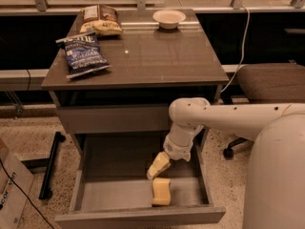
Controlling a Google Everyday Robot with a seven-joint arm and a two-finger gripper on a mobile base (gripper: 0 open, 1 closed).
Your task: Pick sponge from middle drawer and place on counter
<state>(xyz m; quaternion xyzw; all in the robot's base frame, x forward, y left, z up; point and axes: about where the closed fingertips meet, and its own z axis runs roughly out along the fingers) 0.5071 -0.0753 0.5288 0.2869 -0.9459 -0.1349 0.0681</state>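
Observation:
I should close my gripper on the far end of the pale yellow sponge [162, 184] in the open middle drawer and leave the sponge's near end free.
The pale yellow sponge [161, 192] lies on the floor of the open middle drawer [107, 193], near its front right. My gripper [157, 166] hangs inside the drawer just above and behind the sponge, a little to its left, with its pale padded fingers pointing down and left. The sponge lies free, with a small gap between it and the fingertips. The glossy grey-brown counter [157, 56] is the cabinet's top, above the drawer.
On the counter lie a blue chip bag [83, 54] at the left, a brown chip bag [99, 20] at the back and a white bowl [169, 18] at the back right. An office chair [267, 82] stands right of the cabinet. A cardboard box [12, 194] stands at the lower left.

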